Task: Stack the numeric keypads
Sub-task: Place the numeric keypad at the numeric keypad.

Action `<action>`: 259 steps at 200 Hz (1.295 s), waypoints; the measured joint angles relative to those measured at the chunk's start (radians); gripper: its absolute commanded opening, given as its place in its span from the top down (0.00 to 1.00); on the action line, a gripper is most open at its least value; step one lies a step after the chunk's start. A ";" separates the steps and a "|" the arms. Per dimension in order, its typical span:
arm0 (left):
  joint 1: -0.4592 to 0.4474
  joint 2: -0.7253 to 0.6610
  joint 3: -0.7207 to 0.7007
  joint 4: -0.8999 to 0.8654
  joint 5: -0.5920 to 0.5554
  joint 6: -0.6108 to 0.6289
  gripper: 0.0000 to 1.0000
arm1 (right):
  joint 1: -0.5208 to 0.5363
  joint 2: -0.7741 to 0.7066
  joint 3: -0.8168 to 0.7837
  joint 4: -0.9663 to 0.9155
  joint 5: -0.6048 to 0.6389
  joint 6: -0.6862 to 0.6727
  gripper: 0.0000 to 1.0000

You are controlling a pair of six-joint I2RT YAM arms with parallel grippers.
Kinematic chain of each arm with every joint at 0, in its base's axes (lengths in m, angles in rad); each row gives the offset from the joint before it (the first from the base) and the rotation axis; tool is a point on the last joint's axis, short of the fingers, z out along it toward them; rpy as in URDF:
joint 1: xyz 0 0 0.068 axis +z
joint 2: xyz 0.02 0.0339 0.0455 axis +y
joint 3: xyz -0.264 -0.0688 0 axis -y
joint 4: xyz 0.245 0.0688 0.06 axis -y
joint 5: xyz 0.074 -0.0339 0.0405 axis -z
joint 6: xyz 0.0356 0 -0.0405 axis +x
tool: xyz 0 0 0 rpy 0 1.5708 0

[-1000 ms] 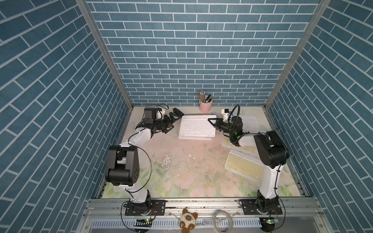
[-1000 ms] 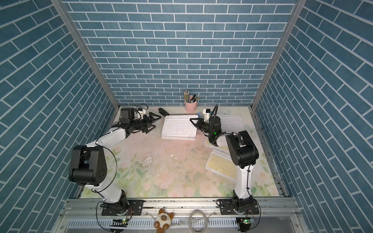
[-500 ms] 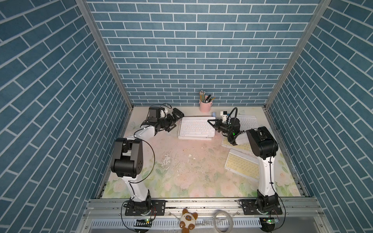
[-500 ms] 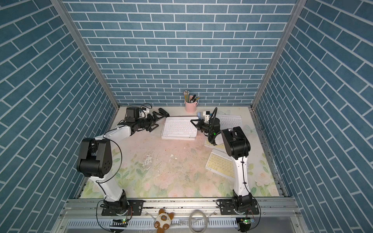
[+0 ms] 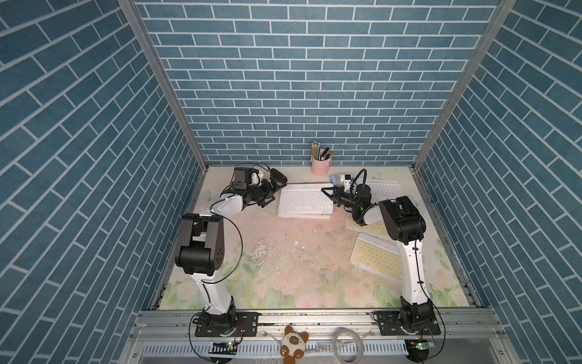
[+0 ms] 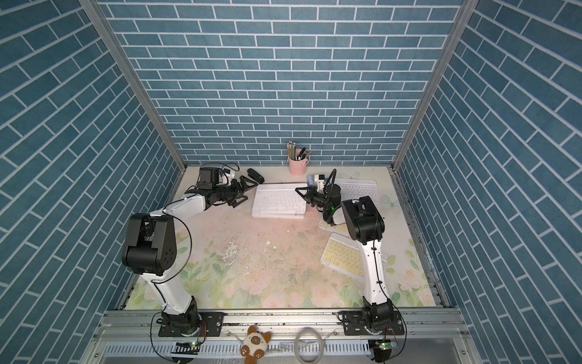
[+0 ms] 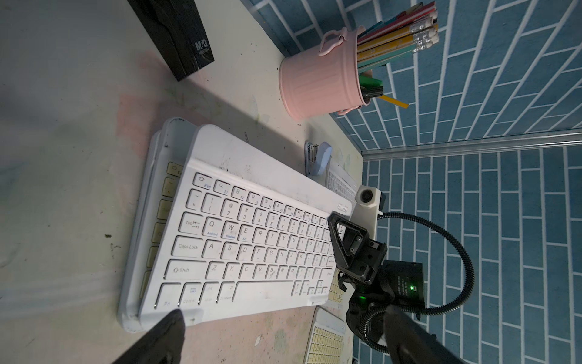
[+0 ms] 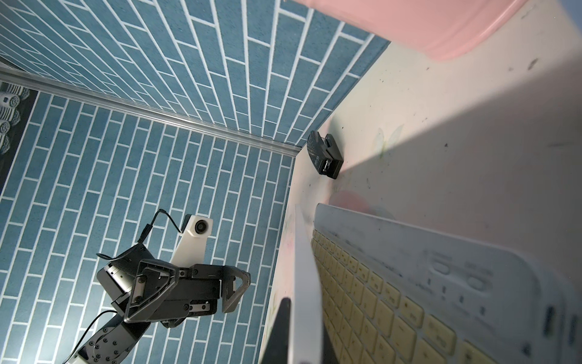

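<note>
My right gripper will release the top white keypad flat on the pale-yellow-keyed keypad (image 5: pixel 306 202) (image 8: pixel 340 290) in front of the pink pencil cup. The white keypad still tops the stack.
A stack of keyboards (image 5: pixel 305 205) (image 6: pixel 278 203) lies at the back middle of the table, a white-keyed one (image 7: pixel 248 239) on top and a pale-yellow-keyed one (image 8: pixel 371 293) under it. My right gripper (image 5: pixel 326 190) (image 8: pixel 304 321) is shut on the right edge of the top white keyboard. Open and holding nothing, my left gripper (image 5: pixel 273 193) (image 7: pixel 283 346) sits just off the stack's left end. Other keyboards lie to the right: a white one (image 5: pixel 385 189), a yellow one (image 5: pixel 376 260), and one (image 5: pixel 367 225) partly hidden under the right arm.
A pink pencil cup (image 5: pixel 319 164) stands at the back wall. A black stapler (image 5: pixel 278 175) lies behind the left gripper and a small blue stapler (image 5: pixel 336 180) behind the right one. Blue brick walls close in the table on three sides.
The left gripper has moved right, closer to the stack's left end, with its elbow swinging in. The right arm's elbow has drawn in; its gripper stays shut at the stack's right edge.
</note>
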 measured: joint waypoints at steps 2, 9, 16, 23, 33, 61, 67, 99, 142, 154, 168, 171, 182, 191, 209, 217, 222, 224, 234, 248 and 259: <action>0.000 0.000 0.000 0.000 0.000 0.000 0.00 | 0.000 0.000 0.000 0.000 -0.001 0.001 1.00; 0.000 0.000 0.000 -0.001 0.000 0.001 0.00 | -0.001 0.002 0.002 0.000 -0.003 0.002 1.00; 0.000 0.001 0.001 -0.002 0.000 0.002 0.00 | -0.001 0.005 0.006 -0.001 -0.006 0.003 1.00; 0.000 0.003 0.002 -0.003 0.000 0.003 0.00 | -0.002 0.009 0.013 -0.002 -0.010 0.003 1.00; 0.000 0.007 0.004 -0.005 0.000 0.004 0.00 | -0.002 0.012 0.021 -0.002 -0.011 0.003 1.00; 0.000 0.018 0.005 -0.014 0.000 0.005 0.01 | -0.004 0.014 0.026 -0.005 -0.011 0.003 1.00; 0.000 0.018 0.005 -0.016 0.000 0.005 0.00 | -0.004 0.016 0.028 -0.006 -0.011 0.003 1.00; 0.000 0.018 0.005 -0.018 0.001 0.008 0.00 | -0.004 0.027 0.031 -0.009 -0.011 0.005 0.98; 0.000 0.018 0.005 -0.019 0.001 0.008 0.00 | -0.005 0.030 0.031 -0.016 -0.011 0.011 0.94; 0.000 0.020 0.005 -0.019 0.001 0.008 0.00 | -0.005 0.030 0.031 -0.017 -0.011 0.011 0.92; 0.000 0.025 0.005 -0.019 0.001 0.008 0.01 | -0.005 0.030 0.032 -0.019 -0.011 0.011 0.88; 0.000 0.026 0.006 -0.019 0.001 0.008 0.00 | -0.005 0.031 0.032 -0.021 -0.011 0.011 0.88; 0.000 0.031 0.006 -0.019 0.001 0.008 0.00 | -0.005 0.031 0.034 -0.025 -0.010 0.012 0.85; 0.000 0.033 0.006 -0.020 0.001 0.008 0.01 | -0.006 0.032 0.038 -0.025 -0.010 0.017 0.84; 0.000 0.033 0.006 -0.020 0.001 0.008 0.01 | -0.006 0.039 0.048 -0.026 -0.009 0.023 0.81; 0.000 0.033 0.006 -0.020 0.001 0.008 0.00 | -0.006 0.040 0.048 -0.026 -0.009 0.027 0.79; 0.000 0.033 0.006 -0.020 0.001 0.008 0.00 | -0.007 0.040 0.048 -0.027 -0.009 0.028 0.79; 0.000 0.033 0.006 -0.020 0.001 0.008 0.01 | -0.007 0.041 0.048 -0.027 -0.009 0.028 0.79; 0.000 0.033 0.007 -0.020 0.002 0.008 0.01 | -0.008 0.042 0.048 -0.032 -0.008 0.029 0.77; -0.002 0.035 0.011 -0.020 0.002 0.008 0.00 | -0.008 0.042 0.048 -0.032 -0.008 0.029 0.76; -0.003 0.039 0.014 -0.020 0.002 0.008 0.01 | -0.010 0.042 0.048 -0.032 -0.008 0.029 0.75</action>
